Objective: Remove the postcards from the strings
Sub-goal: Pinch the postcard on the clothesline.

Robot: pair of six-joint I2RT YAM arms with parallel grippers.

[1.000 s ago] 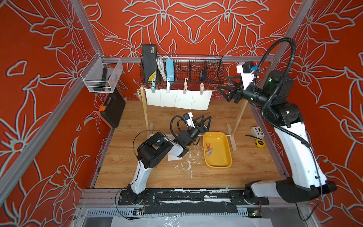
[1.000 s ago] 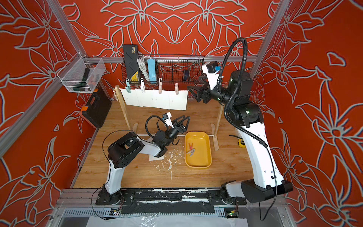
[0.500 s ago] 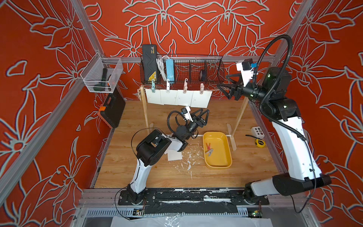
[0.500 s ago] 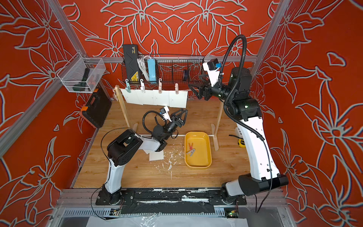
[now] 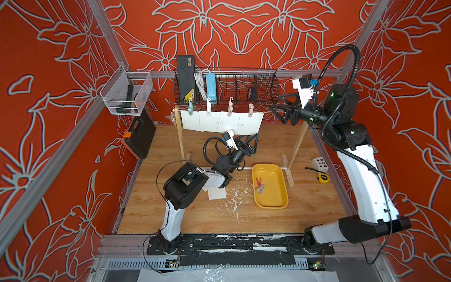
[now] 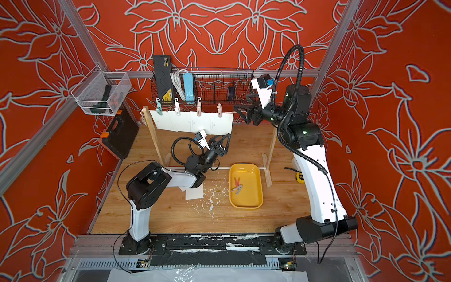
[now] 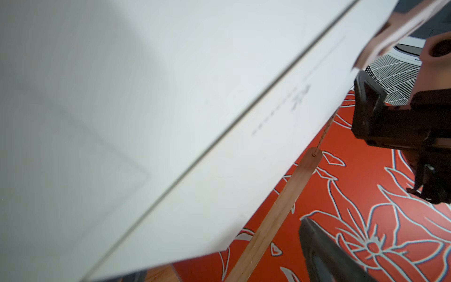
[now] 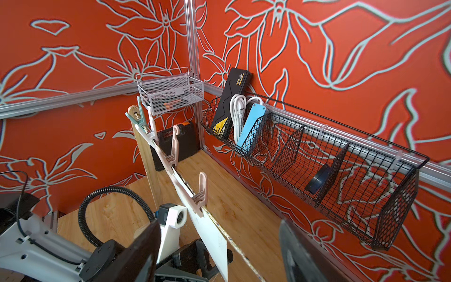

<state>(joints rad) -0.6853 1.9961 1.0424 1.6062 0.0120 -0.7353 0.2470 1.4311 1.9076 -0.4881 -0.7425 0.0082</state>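
Observation:
Next, I close my right gripper on the pink peg's handles [image 5: 251, 107] [image 8: 203, 183], which are above the string, at the end postcard that is just over my left gripper.
Several white postcards [image 5: 220, 120] hang side by side from the string [image 8: 234, 246], each held by a pastel peg [image 8: 201, 193]. Two more postcards [image 5: 216, 194] lie flat on the table under my left arm. My left gripper [image 5: 247, 138] is open just under the rightmost card's lower edge. In the left wrist view that card [image 7: 170, 122] fills the frame, its corner between the fingers [image 7: 322, 251], ungripped. My right gripper [image 5: 275, 102] is open at the string's right end. In the right wrist view the card's edge and the string run between its fingers [image 8: 300, 251].
A yellow tray [image 5: 280, 195] on the table holds a red and a grey peg. Two wooden posts [image 5: 180, 136] carry the string. A black wire basket [image 5: 227, 88] hangs on the back wall, a black case [image 5: 140, 136] leans at left, and a button box [image 5: 320, 164] sits at right.
My left gripper has risen toward the rightmost card's lower edge. My right gripper has barely moved, staying close to the end of the string.

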